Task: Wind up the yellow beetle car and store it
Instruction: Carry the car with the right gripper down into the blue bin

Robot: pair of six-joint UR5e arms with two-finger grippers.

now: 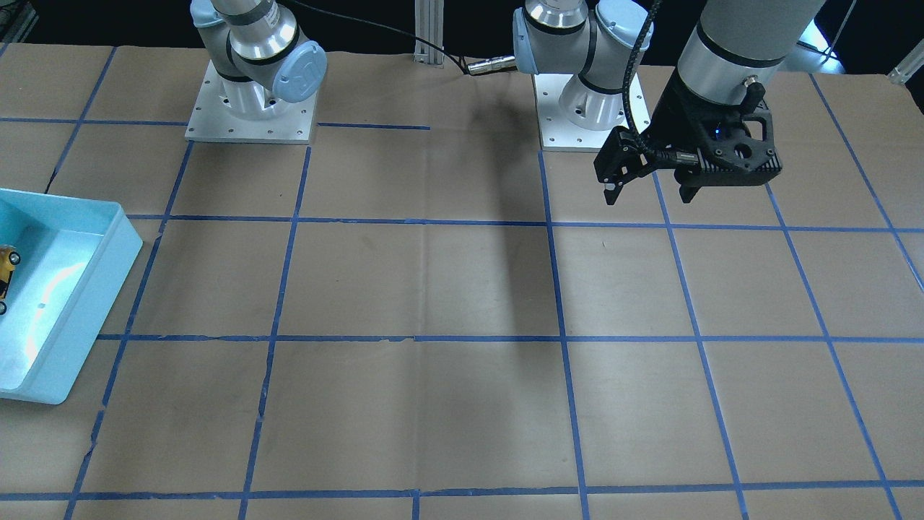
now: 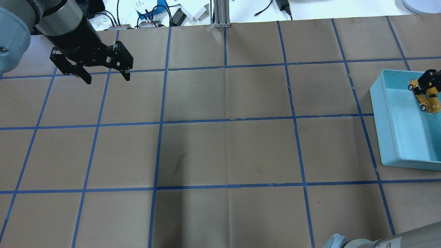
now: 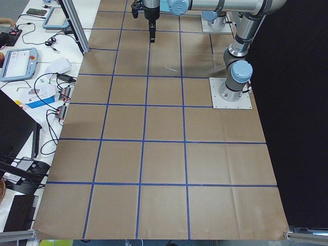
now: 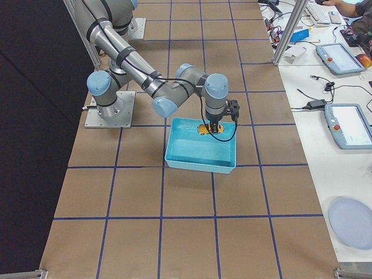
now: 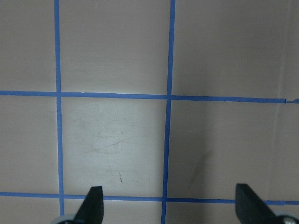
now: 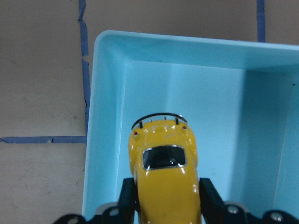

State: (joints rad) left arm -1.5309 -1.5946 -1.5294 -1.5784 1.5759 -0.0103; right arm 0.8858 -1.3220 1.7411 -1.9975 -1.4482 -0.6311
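I need to let go of the yellow beetle car with my right gripper on the light blue bin's bottom, midway [image 1: 30, 289] [image 6: 201, 183] between the bin's sides. The car is now still high above the bin's bottom, nearer the bin's left side.
The yellow beetle car [image 6: 163, 186] sits between the fingers of my right gripper [image 6: 167, 189], above the light blue bin [image 6: 107, 46] near its far end. The jaws press on both sides of its body. In the overhead view the car [image 2: 427, 100] hangs tilted under the right gripper [image 2: 429, 82], wheels showing, over the bin [image 2: 380, 113]. The car also shows at the left edge of the front-facing view [image 1: 6, 266]. My left gripper [image 2: 105, 77] is open and empty, above bare table far from the bin; it also shows in the front-facing view [image 1: 650, 193].
The table is brown paper with a grid of blue tape lines [image 2: 227, 120]. The arm bases [image 1: 251, 108] stand at the robot's side. Cables and tablets lie on the white bench [image 4: 349, 122] beyond the table's far edge.
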